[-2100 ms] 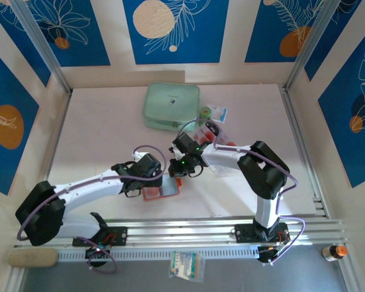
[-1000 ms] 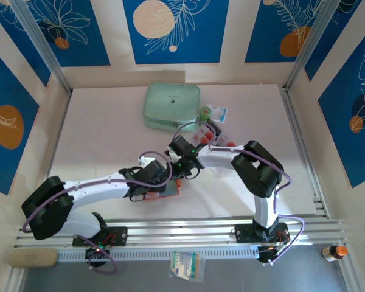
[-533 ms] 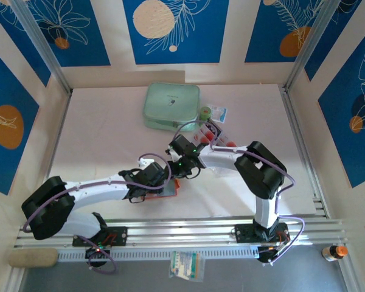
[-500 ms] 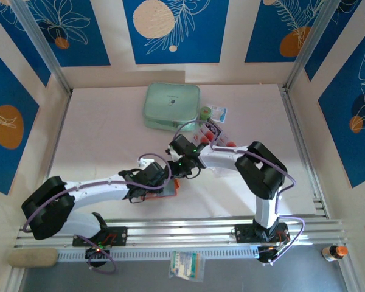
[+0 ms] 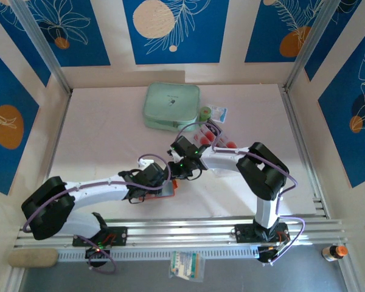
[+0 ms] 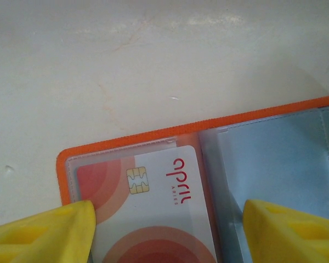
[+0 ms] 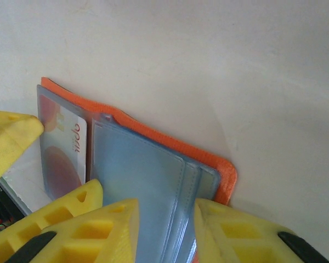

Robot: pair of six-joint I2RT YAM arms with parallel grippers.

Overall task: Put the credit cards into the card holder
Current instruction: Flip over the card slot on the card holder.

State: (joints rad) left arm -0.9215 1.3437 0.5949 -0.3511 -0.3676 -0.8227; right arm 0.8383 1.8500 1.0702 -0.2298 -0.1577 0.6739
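Note:
The pocket leaves lie stacked flat under the fingers of the robot's right gripper, so that gripper should close, pinch the top leaf (image 7: pixel 136 164) and lift it away from the others.
The card holder (image 6: pixel 153 134) lies open on the table, orange-rimmed with blue-grey inner pockets (image 7: pixel 142 175). One credit card (image 6: pixel 159 203), pale with red circles and a chip, sits in its left clear pocket. My left gripper (image 6: pixel 167 241) is open just above it, its yellow fingers (image 6: pixel 44 235) either side of the card and the fold. My right gripper (image 7: pixel 164 235) is partly open astride the stacked pocket leaves at the holder's right half. In the top view both grippers (image 5: pixel 151 181) (image 5: pixel 181 165) meet over the holder (image 5: pixel 165 192). Round red items (image 5: pixel 204 129) lie behind the right arm.
A mint-green zip case (image 5: pixel 171 105) lies at the back centre, with a small green object (image 5: pixel 205 112) and a packet (image 5: pixel 218 112) to its right. A clear tray (image 5: pixel 222 140) sits under the right forearm. The aluminium rail (image 5: pixel 188 228) runs along the near edge.
The left arm moved right over the holder two seconds ago and its jaws have since narrowed. The right jaws, shut a second ago, have parted around the pocket leaves.

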